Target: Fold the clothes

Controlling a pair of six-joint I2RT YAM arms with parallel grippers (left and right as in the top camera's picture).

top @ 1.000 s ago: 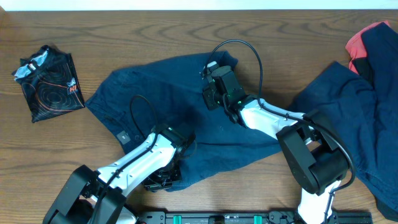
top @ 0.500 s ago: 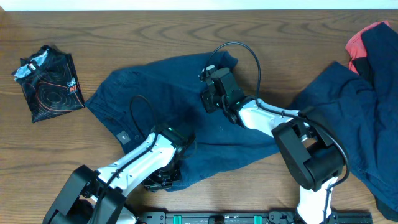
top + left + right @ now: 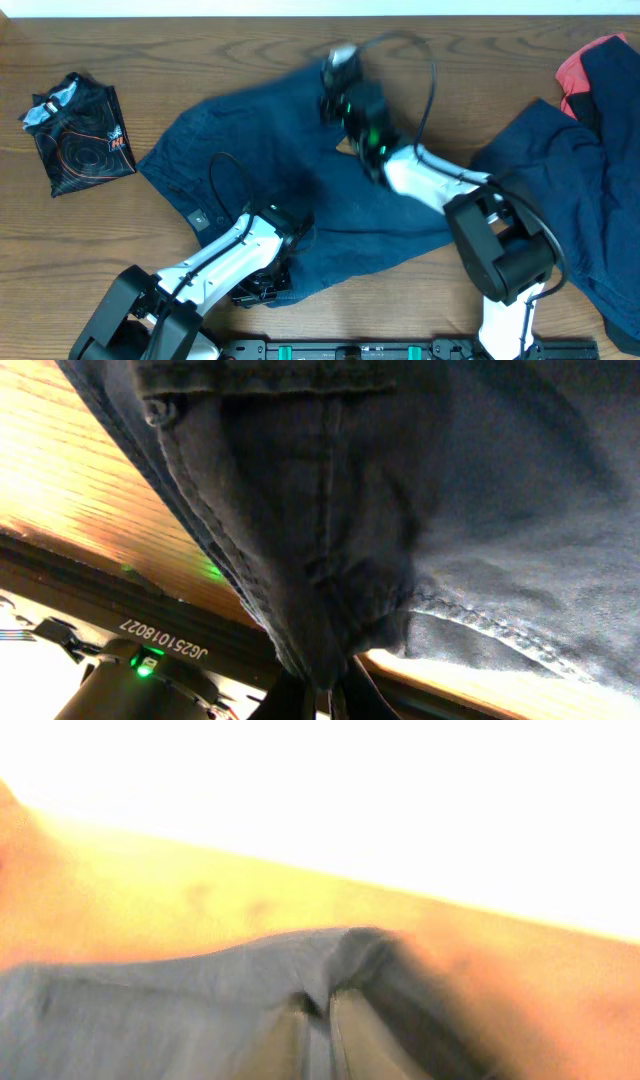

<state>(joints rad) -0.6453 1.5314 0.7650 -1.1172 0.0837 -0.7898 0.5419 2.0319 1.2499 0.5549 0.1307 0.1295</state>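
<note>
The robot's left gripper will carry the shorts' bunched near edge, now pinched in its fingers, up and outward over the table (image 3: 206, 252), then let it drop so that the shorts lie spread out.
Dark navy denim shorts (image 3: 250, 150) lie spread across the middle of the table. My left gripper (image 3: 262, 290) is shut on their near hem, seen bunched between the fingers in the left wrist view (image 3: 335, 685). My right gripper (image 3: 338, 75) is shut on the far edge of the shorts and lifts it; the right wrist view (image 3: 320, 1010) shows the fabric pinched between the fingers. A small black line-printed garment (image 3: 80, 130) lies folded at the far left. More navy clothes (image 3: 570, 180) with a red piece (image 3: 585, 65) are piled at the right.
The wooden table (image 3: 100, 230) shows between the garments. A black rail (image 3: 350, 350) runs along the near edge. The right arm's cable (image 3: 425, 75) loops above the shorts.
My right gripper has moved away toward the far edge and risen, pulling the far part of the shorts with it. The left arm has not moved.
</note>
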